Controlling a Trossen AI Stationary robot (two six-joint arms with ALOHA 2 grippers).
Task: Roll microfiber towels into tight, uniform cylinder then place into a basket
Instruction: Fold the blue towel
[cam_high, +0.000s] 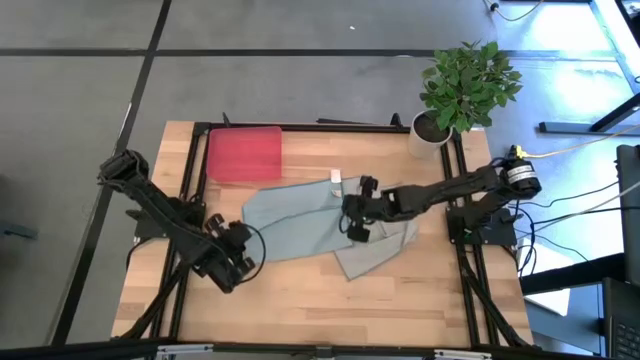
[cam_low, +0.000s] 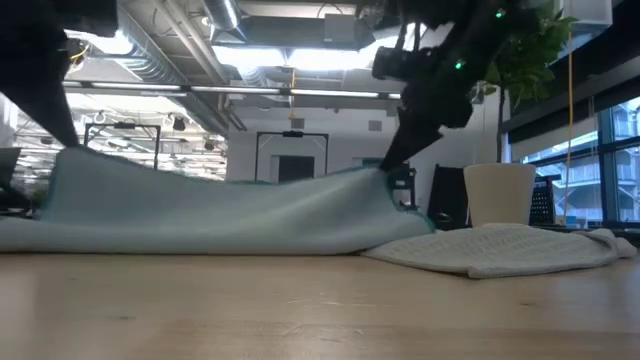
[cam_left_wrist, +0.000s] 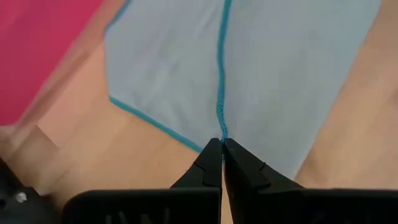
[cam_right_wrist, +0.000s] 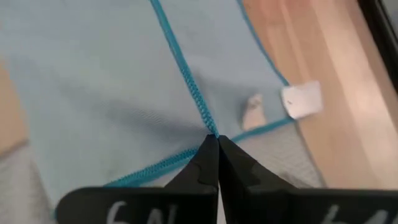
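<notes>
Next, my right gripper releases the held corner of the blue towel, now raised off the table, on the towel's far edge (cam_high: 340, 186) (cam_right_wrist: 287, 111) next to the white label.
The pale blue-teal towel (cam_high: 295, 225) lies across the table's middle, partly over the light grey towel (cam_high: 375, 250), which lies flat at the right. My left gripper (cam_high: 243, 243) is shut on the blue towel's left end. My right gripper (cam_high: 352, 212) is shut on its right end. In the low view the blue towel (cam_low: 220, 215) is raised at both ends and sags between them. The red tray (cam_high: 243, 153) sits at the far left. My left gripper pinches the blue towel's teal-stitched edge (cam_left_wrist: 220, 127) between its two shut fingers, at the towel's left end. The cloth spreads away from the fingertips on both sides. The held end is lifted off the table. My right gripper pinches the blue towel's teal-stitched edge (cam_right_wrist: 208, 124) between its two shut fingers, at a corner near the white label (cam_right_wrist: 301, 99). The fingers slant down from the table's right. The held end (cam_low: 385, 180) is lifted above the grey towel.
A white pot with a green plant (cam_high: 440, 125) stands at the far right corner. Bare wood lies along the table's near side (cam_high: 320, 300). The black frame rails (cam_high: 185, 200) run along the table's left and right sides.
</notes>
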